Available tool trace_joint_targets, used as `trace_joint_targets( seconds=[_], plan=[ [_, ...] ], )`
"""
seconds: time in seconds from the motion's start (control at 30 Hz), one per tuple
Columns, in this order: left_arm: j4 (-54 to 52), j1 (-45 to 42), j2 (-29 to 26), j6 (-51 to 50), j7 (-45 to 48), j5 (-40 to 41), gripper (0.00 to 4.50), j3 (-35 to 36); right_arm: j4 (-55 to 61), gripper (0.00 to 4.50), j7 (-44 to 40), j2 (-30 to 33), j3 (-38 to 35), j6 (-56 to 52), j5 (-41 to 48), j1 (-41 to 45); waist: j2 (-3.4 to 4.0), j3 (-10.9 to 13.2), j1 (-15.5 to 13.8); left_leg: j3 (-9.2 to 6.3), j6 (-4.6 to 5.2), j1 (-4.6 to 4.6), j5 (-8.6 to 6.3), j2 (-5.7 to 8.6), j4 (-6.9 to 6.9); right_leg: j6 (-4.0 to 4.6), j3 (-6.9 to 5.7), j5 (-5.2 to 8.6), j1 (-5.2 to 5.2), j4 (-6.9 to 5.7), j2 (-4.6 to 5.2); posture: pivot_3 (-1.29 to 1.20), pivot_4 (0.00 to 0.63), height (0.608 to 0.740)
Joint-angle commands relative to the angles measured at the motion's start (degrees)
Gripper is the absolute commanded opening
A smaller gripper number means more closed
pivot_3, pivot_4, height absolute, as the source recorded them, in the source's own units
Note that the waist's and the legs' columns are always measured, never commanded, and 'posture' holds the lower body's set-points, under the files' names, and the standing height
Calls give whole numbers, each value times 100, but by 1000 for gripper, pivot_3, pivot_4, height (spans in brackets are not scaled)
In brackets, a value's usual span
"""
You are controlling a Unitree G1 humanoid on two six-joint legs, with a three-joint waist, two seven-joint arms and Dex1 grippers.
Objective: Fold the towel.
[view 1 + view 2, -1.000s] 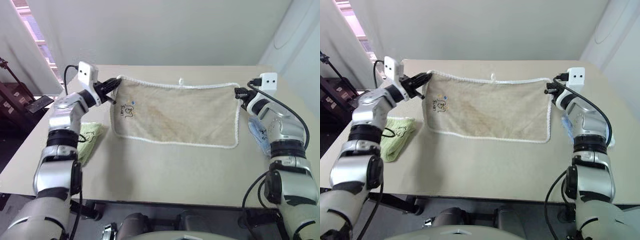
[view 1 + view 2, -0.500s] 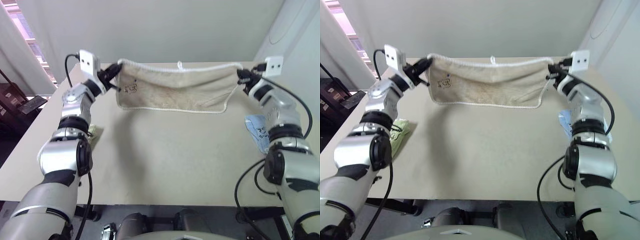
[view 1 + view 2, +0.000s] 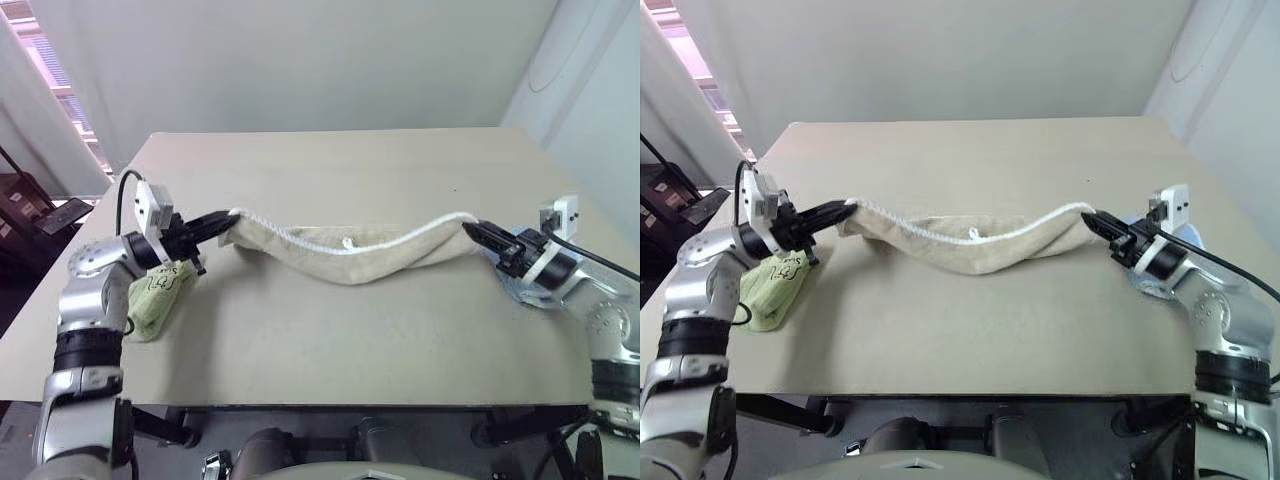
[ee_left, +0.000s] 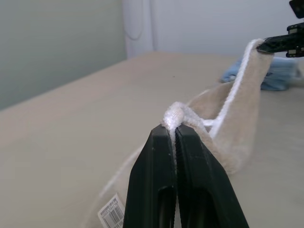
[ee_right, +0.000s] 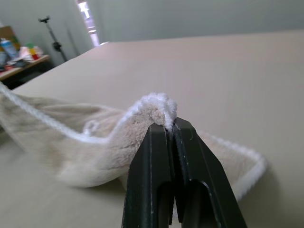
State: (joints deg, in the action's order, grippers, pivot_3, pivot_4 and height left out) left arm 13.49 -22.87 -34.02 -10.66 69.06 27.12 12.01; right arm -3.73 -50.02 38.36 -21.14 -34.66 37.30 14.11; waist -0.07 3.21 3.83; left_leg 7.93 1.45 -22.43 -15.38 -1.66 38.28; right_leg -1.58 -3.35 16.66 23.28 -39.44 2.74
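The robot's left gripper will release the beige towel's corner on the tabletop point(image 3: 206, 261) beside the light green folded towel.
The beige towel point(image 3: 350, 255) with white corded edging sags in a long band across the middle of the table point(image 3: 340, 170), its lower part resting on the surface. My left gripper point(image 3: 222, 219) is shut on the towel's left corner point(image 4: 173, 116). At the other end my right gripper point(image 3: 472, 229) is shut on the right corner point(image 5: 159, 107). Both corners are held just above the tabletop. A small white loop point(image 3: 347, 242) shows on the upper edge near the middle.
A light green folded towel point(image 3: 155, 300) lies under my left arm near the table's left edge. A light blue folded towel point(image 4: 280, 78) lies on the right side by my right arm. The far half of the table is bare.
Both grippers have pulled the towel's far corners back toward me and lower. The towel, held up and hanging open a second ago, now hangs doubled over in a sagging band.
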Motion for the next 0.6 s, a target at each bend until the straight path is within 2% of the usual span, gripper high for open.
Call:
trace_joint_targets(
  seconds=[0.03, 0.23, 0.6],
  plan=[
    [-851, 396, -265, -290, -15, 266, 84, 126, 559, 0, -67, 215, -361, -293, 369, -296, -1, 0, -5, 0, -10, 8, -7, -1, 0, 9, 0, 2, -9, 3, 0, 0, 0, 724],
    [-1676, 1302, -600, -813, -141, 661, 84, 470, 1084, 0, -98, 404, -886, -812, 873, -1174, -2, -1, -88, 0, -15, 6, -10, -4, -4, 30, 0, 3, -6, 11, 1, 0, 0, 724],
    [-1787, 2808, -1090, -727, -133, 594, 84, 1108, 1807, 0, -327, 635, -1615, -1311, 1395, -2653, -2, -1, -148, 0, -13, -1, -15, -7, -28, 36, 0, 9, 8, 47, 2, 0, 0, 724]
  ],
)
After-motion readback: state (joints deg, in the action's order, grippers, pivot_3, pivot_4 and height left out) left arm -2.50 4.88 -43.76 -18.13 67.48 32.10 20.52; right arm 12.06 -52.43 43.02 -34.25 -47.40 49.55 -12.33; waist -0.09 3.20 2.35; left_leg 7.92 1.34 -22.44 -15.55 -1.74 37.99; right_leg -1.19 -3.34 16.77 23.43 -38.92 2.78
